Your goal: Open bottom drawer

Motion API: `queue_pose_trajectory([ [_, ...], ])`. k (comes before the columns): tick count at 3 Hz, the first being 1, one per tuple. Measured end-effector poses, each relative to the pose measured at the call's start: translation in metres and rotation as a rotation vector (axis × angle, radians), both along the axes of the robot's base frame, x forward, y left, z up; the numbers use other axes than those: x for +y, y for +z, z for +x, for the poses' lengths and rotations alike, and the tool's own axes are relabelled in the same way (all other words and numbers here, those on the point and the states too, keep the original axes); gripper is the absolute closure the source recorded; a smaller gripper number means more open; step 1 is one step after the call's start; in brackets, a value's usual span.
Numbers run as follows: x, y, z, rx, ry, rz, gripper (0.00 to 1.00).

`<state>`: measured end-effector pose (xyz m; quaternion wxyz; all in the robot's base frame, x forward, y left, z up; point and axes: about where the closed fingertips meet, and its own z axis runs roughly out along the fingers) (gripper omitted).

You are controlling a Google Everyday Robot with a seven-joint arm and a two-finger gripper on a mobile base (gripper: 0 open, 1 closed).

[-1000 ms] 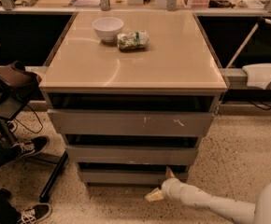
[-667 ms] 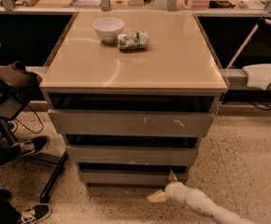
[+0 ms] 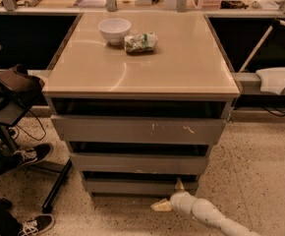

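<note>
The top edge [image 3: 170,181] of the bottom drawer's front, toward the drawer's end farther from the chair, is the next place for my gripper to close.
The cabinet [image 3: 142,77] has three grey handleless drawers, all slightly pulled out. The bottom drawer [image 3: 128,186] is the lowest and narrowest, with a plain front just above the floor. My gripper [image 3: 168,194] is at the right part of that front, on a white arm coming from the lower right. Its fingers are spread open. One fingertip [image 3: 179,183] points up at the front's top edge. The other [image 3: 158,205] points left, below the front near the floor.
A white bowl [image 3: 114,30] and a green packet [image 3: 140,42] sit on the cabinet top. A chair with a dark bag [image 3: 14,82] stands at the left, with a person's shoes [image 3: 32,154] beside it. A white object [image 3: 280,80] lies at the right.
The thick part of my arm has dropped out of the lower right corner. The gripper stays at the bottom drawer's front, almost unmoved. The drawers look the same.
</note>
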<state>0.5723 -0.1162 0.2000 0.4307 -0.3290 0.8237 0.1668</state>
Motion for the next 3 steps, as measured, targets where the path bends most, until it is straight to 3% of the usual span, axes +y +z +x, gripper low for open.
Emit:
queue_pose_trajectory([
  [2, 0.052, 0.063, 0.034, -0.216, 0.090, -0.060, 0.00],
  [3, 0.052, 0.056, 0.034, -0.216, 0.090, -0.060, 0.00],
])
